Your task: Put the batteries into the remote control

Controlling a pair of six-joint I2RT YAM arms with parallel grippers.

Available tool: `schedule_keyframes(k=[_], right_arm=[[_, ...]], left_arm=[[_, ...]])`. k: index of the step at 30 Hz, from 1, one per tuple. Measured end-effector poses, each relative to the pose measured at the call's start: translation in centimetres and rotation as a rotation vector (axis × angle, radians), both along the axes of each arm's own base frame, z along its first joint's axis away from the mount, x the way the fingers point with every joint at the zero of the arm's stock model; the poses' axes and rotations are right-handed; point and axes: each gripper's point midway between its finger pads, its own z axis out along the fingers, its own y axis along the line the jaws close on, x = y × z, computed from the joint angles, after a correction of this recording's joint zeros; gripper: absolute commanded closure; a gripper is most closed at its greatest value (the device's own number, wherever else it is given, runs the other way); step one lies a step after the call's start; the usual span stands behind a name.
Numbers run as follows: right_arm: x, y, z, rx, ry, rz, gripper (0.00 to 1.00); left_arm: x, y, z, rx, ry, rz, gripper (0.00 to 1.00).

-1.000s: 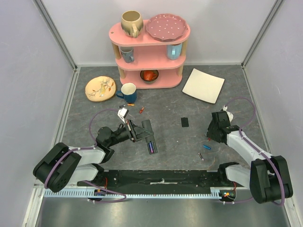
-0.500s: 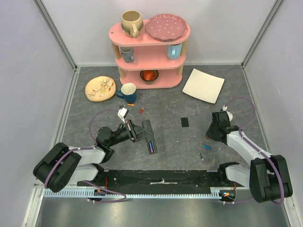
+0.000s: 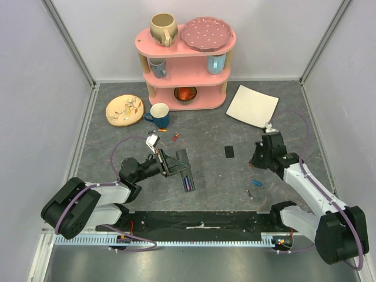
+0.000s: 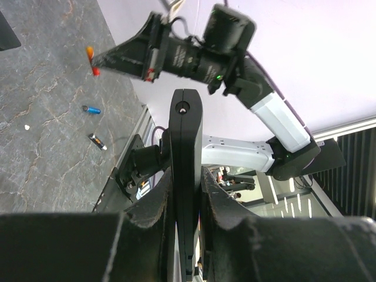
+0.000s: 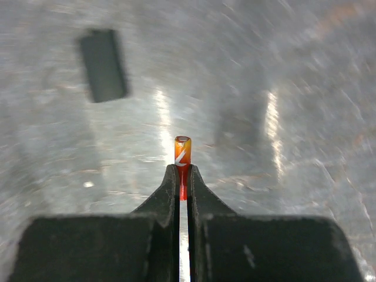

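Next, I let go of the orange-red battery with my right gripper on the table [image 3: 219,164] [image 5: 60,138] next to the black back cover, toward the remote control.
My left gripper [image 3: 168,163] is shut on the black remote control [image 3: 185,170] and holds it above the table. A blue battery [image 3: 188,183] sits in its open compartment. In the left wrist view the remote [image 4: 185,141] stands edge-on between the fingers [image 4: 154,205]. My right gripper [image 3: 254,162] is shut on an orange-red battery [image 5: 183,151], whose end sticks out past the fingertips [image 5: 171,182], above the table. That battery also shows in the left wrist view [image 4: 91,61]. The black back cover [image 3: 229,152] lies flat between the arms and also shows in the right wrist view [image 5: 103,66].
A blue battery [image 3: 257,183] and a dark silvery one [image 3: 249,194] lie near the right arm. Orange batteries [image 3: 175,137] and a silvery one [image 3: 151,131] lie by the blue mug [image 3: 159,114]. A pink shelf [image 3: 187,64], a patterned plate [image 3: 124,109] and a white plate [image 3: 252,106] stand behind.
My right gripper has risen and moved a little left and away from the near edge with the orange-red battery in it. The left arm and the remote have not moved.
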Motion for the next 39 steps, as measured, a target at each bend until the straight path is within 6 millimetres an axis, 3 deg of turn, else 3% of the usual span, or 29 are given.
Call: schedule_keyframes(k=[5,8,10,15,18,25,30,39], right_arm=[[2.9,5.3,4.8,-0.055,-0.111,0.279,1.00],[3.1,9.0,4.7,-0.098,-0.109,0.431,1.00],[2.8,10.1,3.6,-0.115,-0.079,0.482,1.00],[2.2,11.1,-0.2,-0.161,0.027,0.530,1.00],[2.1,12.1,-1.4,-0.176,0.053,0.561,1.00],[2.9,14.3,-2.3,-0.182,0.040,0.597,1.00],[3.3,14.1,-3.3,-0.212,0.055,0.588,1.00],[4.4,14.5,-3.3,-0.232,0.038,0.579,0.65]], left_arm=[[0.0,0.0,-0.1,0.002,0.003,0.001,0.98],[-0.1,0.1,-0.3,0.005,0.008,0.002,0.98],[-0.1,0.1,-0.4,0.006,0.010,0.003,0.98],[-0.3,0.3,-0.2,0.000,0.002,0.005,0.98],[-0.4,0.4,0.1,-0.006,-0.008,0.009,0.98],[-0.4,0.5,0.4,-0.016,-0.019,0.020,0.98],[-0.3,0.6,0.4,-0.017,-0.020,0.027,0.98],[-0.3,0.6,0.4,-0.017,-0.020,0.027,0.98]])
